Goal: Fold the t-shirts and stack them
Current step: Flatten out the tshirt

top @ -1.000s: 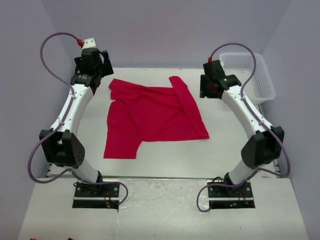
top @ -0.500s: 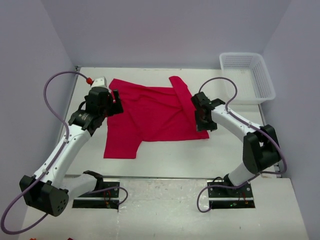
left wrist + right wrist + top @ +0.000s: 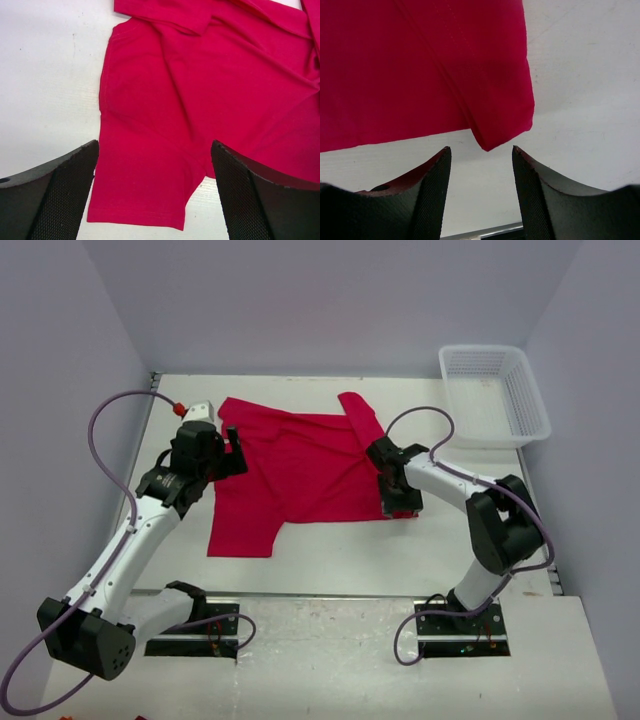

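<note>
My left gripper is going to close on the sleeve end's outer corner (image 3: pixel 214 552) (image 3: pixel 96 216) of the red t-shirt, the near corner farthest from the white mesh basket.
One red t-shirt (image 3: pixel 300 465) lies loosely spread on the white table, with a strip folded over along its right side. My left gripper (image 3: pixel 233 455) hovers open over the shirt's left edge. In the left wrist view the red cloth (image 3: pixel 165 115) and a hemmed sleeve end lie between the wide-open fingers (image 3: pixel 55 195). My right gripper (image 3: pixel 397 500) is open at the shirt's near right corner. In the right wrist view that folded corner (image 3: pixel 500 115) points down into the gap of the gripper (image 3: pixel 481 149), which holds nothing.
A white mesh basket (image 3: pixel 540 410) stands at the back right corner. Purple walls close the left, back and right sides. The arm bases sit at the table's near edge (image 3: pixel 320 595).
Both arms have come down from the back of the table to the shirt. The left went to its left edge, the right to its near right corner. The shirt has not moved.
</note>
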{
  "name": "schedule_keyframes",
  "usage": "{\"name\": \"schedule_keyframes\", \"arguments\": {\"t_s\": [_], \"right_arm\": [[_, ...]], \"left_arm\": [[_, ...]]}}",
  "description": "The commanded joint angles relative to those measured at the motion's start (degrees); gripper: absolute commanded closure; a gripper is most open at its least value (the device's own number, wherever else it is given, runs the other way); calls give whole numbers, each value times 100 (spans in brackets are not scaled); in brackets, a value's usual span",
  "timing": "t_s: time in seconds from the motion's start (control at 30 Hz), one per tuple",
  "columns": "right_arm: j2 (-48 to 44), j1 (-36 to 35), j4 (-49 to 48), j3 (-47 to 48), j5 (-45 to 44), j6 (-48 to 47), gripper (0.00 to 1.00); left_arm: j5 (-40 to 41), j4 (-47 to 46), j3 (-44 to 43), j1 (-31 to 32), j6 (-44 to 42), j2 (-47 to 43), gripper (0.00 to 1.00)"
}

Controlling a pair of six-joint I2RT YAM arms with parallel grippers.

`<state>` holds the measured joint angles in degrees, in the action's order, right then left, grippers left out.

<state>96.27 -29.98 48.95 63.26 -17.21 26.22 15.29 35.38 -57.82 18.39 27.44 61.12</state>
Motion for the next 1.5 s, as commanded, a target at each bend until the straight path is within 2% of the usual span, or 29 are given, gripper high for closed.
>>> {"name": "schedule_keyframes", "arguments": {"t_s": [0.0, 0.37, 0.73, 0.83, 1.0, 1.07, 1.27, 1.4, 1.47], "right_arm": [[173, -26, -105, -25, -177, 261, 47], [454, -17, 106, 204, -845, 533, 52], [489, 9, 229, 493, -1091, 595, 66], [498, 9, 264, 573, -1091, 577, 75], [542, 9, 308, 643, -1082, 578, 96], [516, 18, 326, 669, -1109, 586, 100], [349, 53, 431, 862, -1144, 577, 100], [16, 62, 475, 1003, -1214, 569, 100], [-186, 80, 510, 1109, -1197, 551, 100]], "left_arm": [[-44, -110, 8, -2, -37, -144, 7], [-193, -215, 140, -2, -142, -303, 6], [-140, -259, 324, -2, -213, -399, 6], [-140, -250, 368, -2, -222, -399, 6], [-105, -259, 438, -2, -239, -443, 5], [-96, -242, 456, -2, -248, -408, 5], [-9, -198, 526, -2, -239, -295, 5], [211, 170, 421, -2, -108, 4, 5], [255, 259, 395, -2, -64, 145, 2]]}}
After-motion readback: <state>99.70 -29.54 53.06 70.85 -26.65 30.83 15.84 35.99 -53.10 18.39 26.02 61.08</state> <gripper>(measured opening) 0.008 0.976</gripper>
